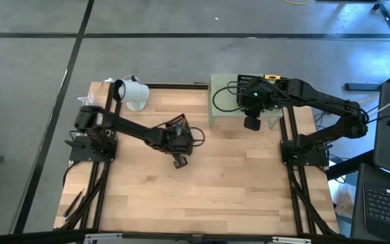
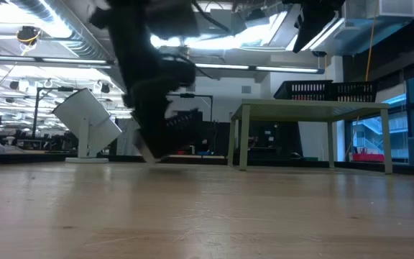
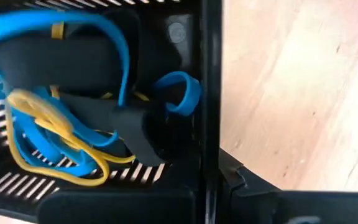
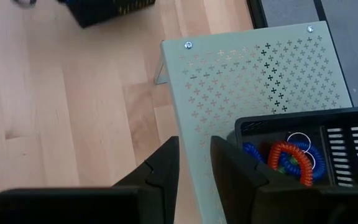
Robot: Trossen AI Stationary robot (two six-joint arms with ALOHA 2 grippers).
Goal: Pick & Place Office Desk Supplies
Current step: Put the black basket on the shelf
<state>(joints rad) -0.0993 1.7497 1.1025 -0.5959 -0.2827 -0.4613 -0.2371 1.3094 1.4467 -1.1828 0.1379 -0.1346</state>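
Observation:
I will release the black tray, now tilted at the table's middle, from my left gripper on the bare wood (image 1: 191, 129) next to the pale green stand's near corner.
My left gripper (image 1: 180, 146) is at the table's middle, shut on a small black slotted tray (image 3: 166, 37) that holds blue rubber bands (image 3: 73, 37) and yellow rubber bands (image 3: 48, 124). In the low view the tray (image 2: 171, 133) is tilted under the gripper, with its low corner near the tabletop. My right gripper (image 4: 194, 168) hovers over the pale green perforated stand (image 4: 241, 74), slightly open and empty. A black basket (image 4: 347, 134) on the stand holds red coiled bands (image 4: 288, 158) and blue coiled bands (image 4: 250, 152). My left gripper has the black tray by its side wall (image 3: 210, 93), one finger (image 3: 135, 127) inside among the rubber bands and the other outside the wall. The fingers come from above. The tray is tilted in the hold; whether its low corner touches the table I cannot tell.
A white cup-like object (image 1: 133, 91) stands near the table's far left corner. The stand (image 1: 222, 108) with the basket (image 1: 249, 81) fills the far right. Bare wood (image 1: 202, 196) covers the near half.

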